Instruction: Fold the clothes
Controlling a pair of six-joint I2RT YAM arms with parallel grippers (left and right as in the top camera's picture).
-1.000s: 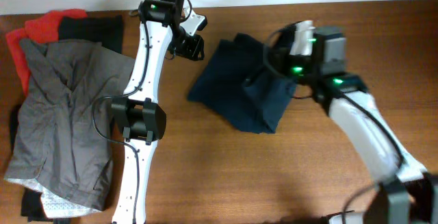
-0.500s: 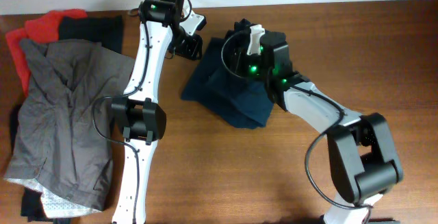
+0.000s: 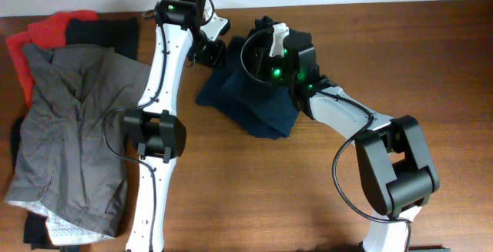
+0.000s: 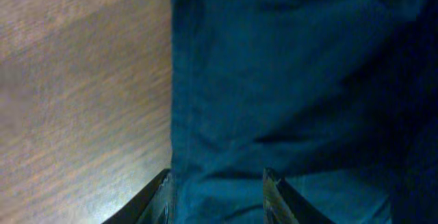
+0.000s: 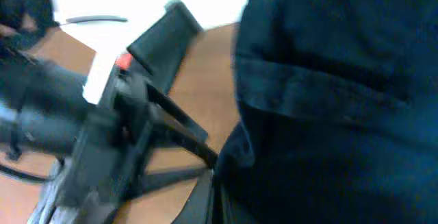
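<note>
The navy garment's fold will leave my right gripper on the garment's side (image 3: pixel 246 72) facing my left gripper.
A navy garment (image 3: pixel 250 102) lies bunched on the wooden table (image 3: pixel 323 175) at top centre. My left gripper (image 3: pixel 213 50) is at its upper left edge. In the left wrist view its fingers (image 4: pixel 163 195) stand apart over the table, with the navy cloth (image 4: pixel 287 80) lying between them. My right gripper (image 3: pixel 262 58) is over the garment's top, shut on a fold of it. In the right wrist view dark cloth (image 5: pixel 335 114) fills the right side and hides all but one finger (image 5: pixel 213 198).
A pile of clothes sits at the left: a grey shirt (image 3: pixel 69 129) on top, red (image 3: pixel 54 27) and black (image 3: pixel 104 28) pieces behind, and white dotted cloth (image 3: pixel 69 225) at the front. The left arm (image 5: pixel 116 121) shows blurred, close beside the right gripper.
My right gripper has swung left across the garment, carrying its right side over toward my left gripper. The garment has bunched and shifted left. My left gripper has stayed put.
</note>
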